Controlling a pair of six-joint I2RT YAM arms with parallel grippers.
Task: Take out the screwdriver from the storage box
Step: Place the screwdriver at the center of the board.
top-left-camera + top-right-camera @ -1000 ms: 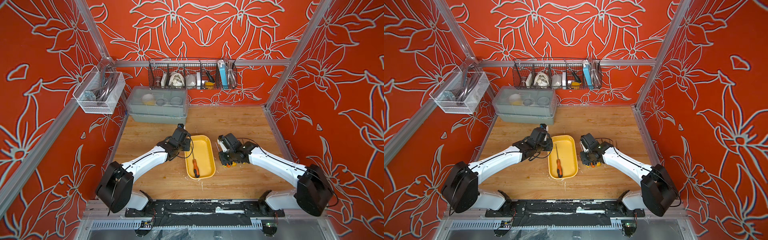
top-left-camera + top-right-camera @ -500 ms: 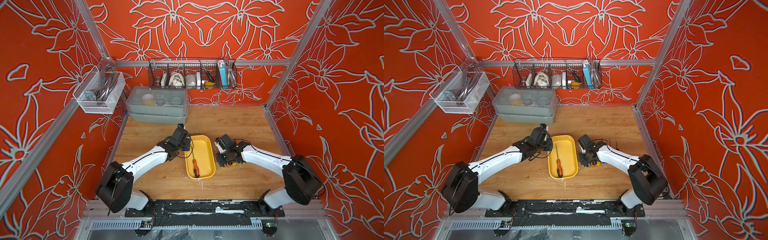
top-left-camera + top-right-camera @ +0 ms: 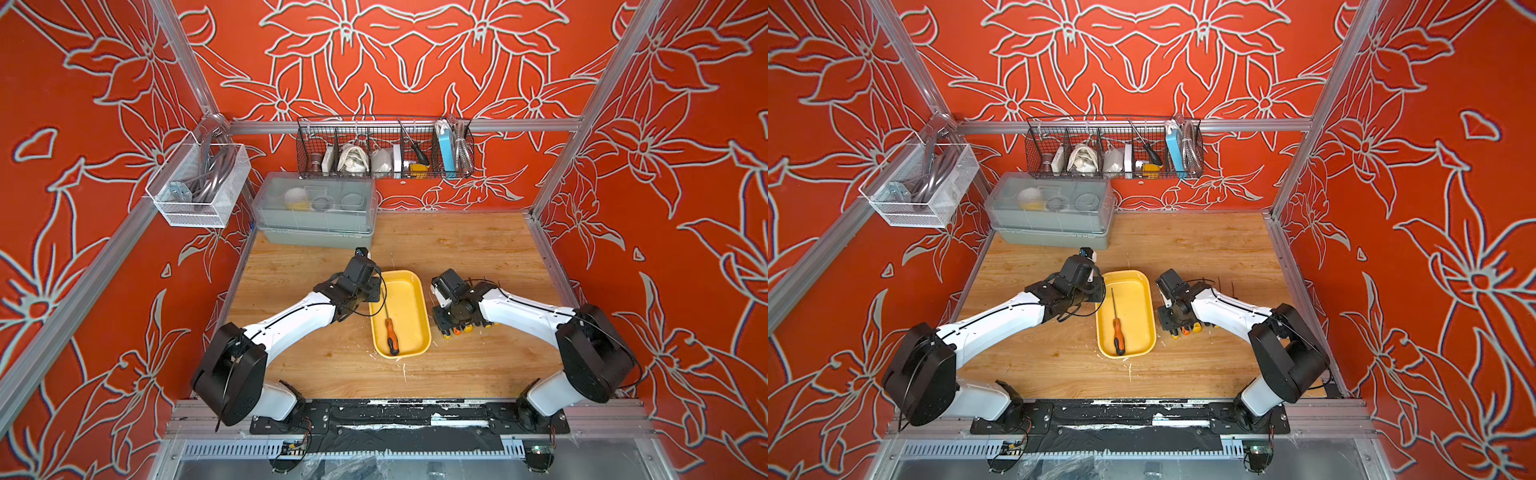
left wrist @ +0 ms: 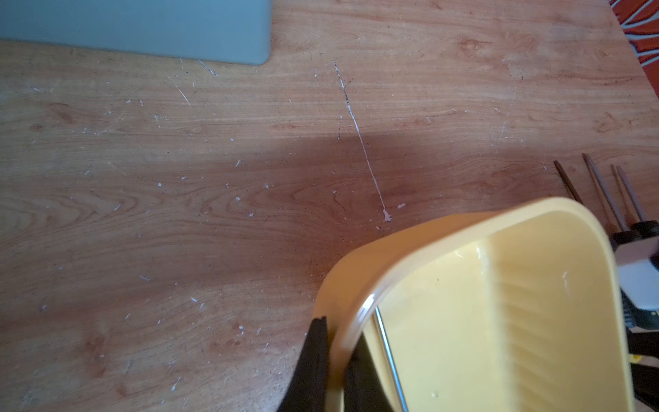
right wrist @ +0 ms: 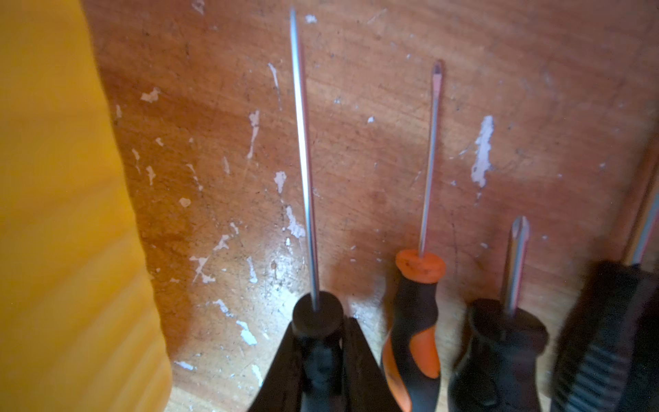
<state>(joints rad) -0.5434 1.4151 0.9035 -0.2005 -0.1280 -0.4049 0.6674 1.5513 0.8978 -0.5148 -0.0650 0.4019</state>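
Note:
Next, I set the black-handled screwdriver on the table (image 3: 443, 318) (image 5: 357, 274) with my right gripper, next to the orange-and-black screwdriver that is outside the storage box. The black-handled one is now low over the table.
The yellow storage box (image 3: 419, 291) (image 3: 1144, 299) lies mid-table. Inside it rests a screwdriver (image 3: 391, 336) (image 3: 1118, 332) with an orange-and-black handle, its shaft (image 4: 388, 356) pointing away from me. My left gripper (image 3: 375, 291) (image 4: 338, 337) is shut on the storage box's left rim (image 4: 356, 314), one finger outside the wall and one inside. My right gripper (image 3: 441, 323) (image 5: 319, 344) is low over the table just right of the storage box (image 5: 64, 214). It is shut on a black-handled screwdriver (image 5: 315, 317).
Three more screwdrivers lie side by side beside my right gripper: an orange-and-black one (image 5: 413, 321), a black one (image 5: 499, 339) and a ribbed black one (image 5: 606, 342). A lidded grey box (image 3: 316, 208) stands at the back left. A black wire basket (image 3: 384, 149) and a white mesh basket (image 3: 195, 187) hang on the walls.
The right arm's elbow has swung left, and the right gripper with its screwdriver has moved down toward the table. The left arm and the storage box have not moved.

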